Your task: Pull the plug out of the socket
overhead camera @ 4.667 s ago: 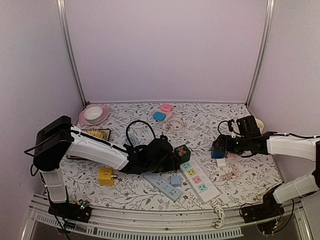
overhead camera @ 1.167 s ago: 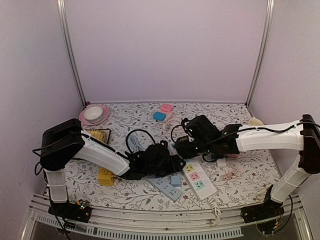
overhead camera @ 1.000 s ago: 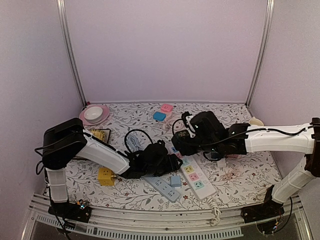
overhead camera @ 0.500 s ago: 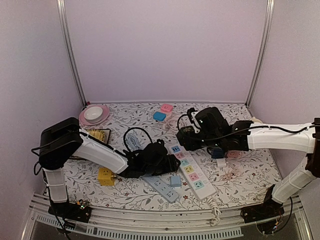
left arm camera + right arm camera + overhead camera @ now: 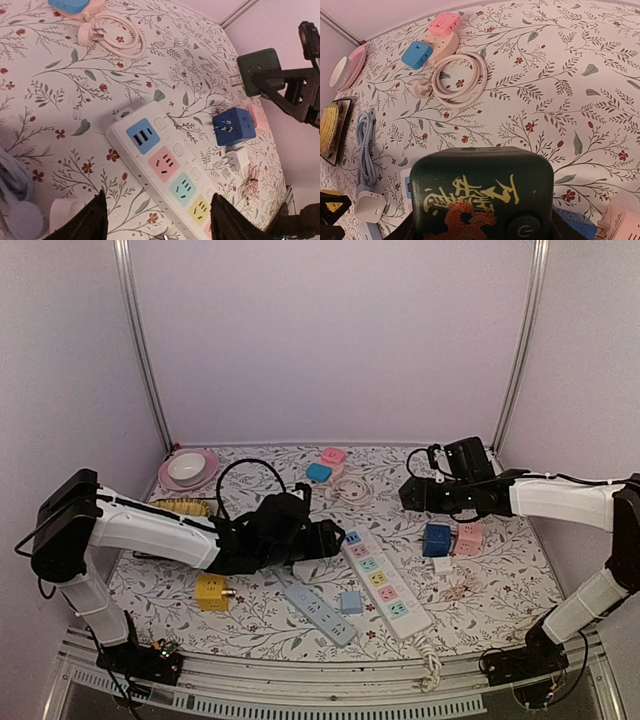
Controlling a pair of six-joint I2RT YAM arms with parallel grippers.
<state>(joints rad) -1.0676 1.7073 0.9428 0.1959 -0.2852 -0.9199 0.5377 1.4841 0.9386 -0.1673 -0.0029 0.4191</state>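
My left gripper needs to move next to the plug end [image 5: 331,494] [image 5: 89,34] of the coiled pink cord, beside the blue adapter, and close there.
The plug is a dark green cube [image 5: 480,195] with a gold and red dragon print. My right gripper [image 5: 413,494] is shut on it and holds it in the air, clear of the socket strip; the cube [image 5: 258,70] also shows at the upper right of the left wrist view. The socket is a white power strip [image 5: 377,576] with pastel outlets, and it lies flat on the floral table. My left gripper [image 5: 157,198] hangs open beside the strip's [image 5: 165,165] far end, with its dark fingers [image 5: 92,220] on either side and nothing gripped.
A blue cube [image 5: 436,539], a pink adapter [image 5: 468,535] and a small white plug [image 5: 442,564] lie under the right arm. A pale blue strip [image 5: 320,608] and a yellow cube [image 5: 211,592] sit near the front. Pink and blue adapters with a coiled pink cord [image 5: 345,488] lie at the back.
The right gripper has carried the green cube up and to the right, away from the white strip. The left arm has drawn back a little to the left. The strip stays in place.
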